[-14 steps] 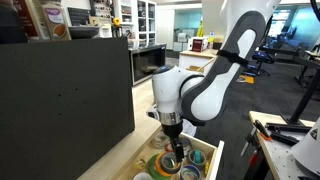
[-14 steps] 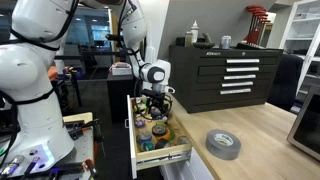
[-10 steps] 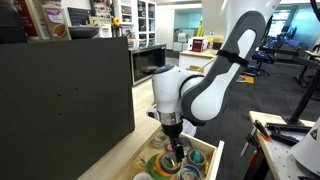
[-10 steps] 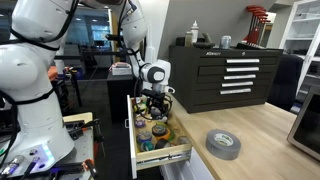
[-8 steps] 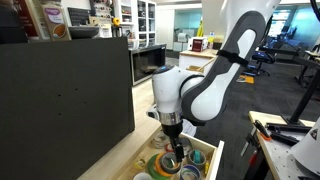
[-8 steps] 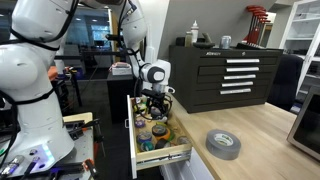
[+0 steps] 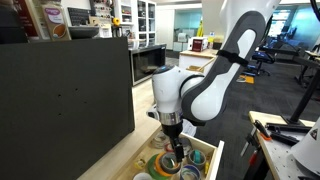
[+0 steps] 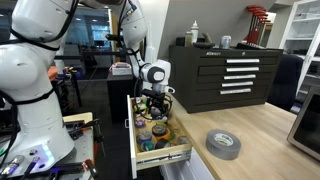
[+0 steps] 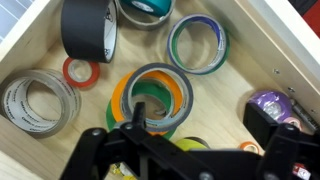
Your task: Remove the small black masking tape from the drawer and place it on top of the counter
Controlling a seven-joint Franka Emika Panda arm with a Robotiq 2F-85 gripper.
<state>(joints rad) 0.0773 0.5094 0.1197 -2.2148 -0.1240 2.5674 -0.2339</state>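
Observation:
The grey roll's rim (image 7: 170, 161) (image 9: 187, 104) facing the purple roll, at the top of the orange, grey and green stack, should be gripped next by my gripper.
The wrist view looks down into the pale wooden drawer (image 9: 232, 92), which is full of tape rolls. A black tape roll (image 9: 88, 28) stands tilted at the upper left, beside a small red ring (image 9: 68, 72). My gripper (image 9: 200, 125) is open and empty. It hangs low over the drawer above an orange, grey and green stack of rolls (image 9: 120, 92), clear of the black roll. In both exterior views the gripper (image 7: 175, 150) (image 8: 153, 108) reaches down into the open drawer (image 7: 207, 152) (image 8: 165, 153). The tan counter (image 8: 265, 140) lies beside the drawer.
Other rolls in the drawer: a green-rimmed one (image 9: 197, 20), a grey-white one (image 9: 20, 100), a teal one (image 9: 145, 8) and a purple one (image 9: 270, 103). A large grey roll (image 8: 223, 144) lies on the counter. A black tool chest (image 8: 225, 75) and a tall black panel (image 7: 60, 90) stand nearby.

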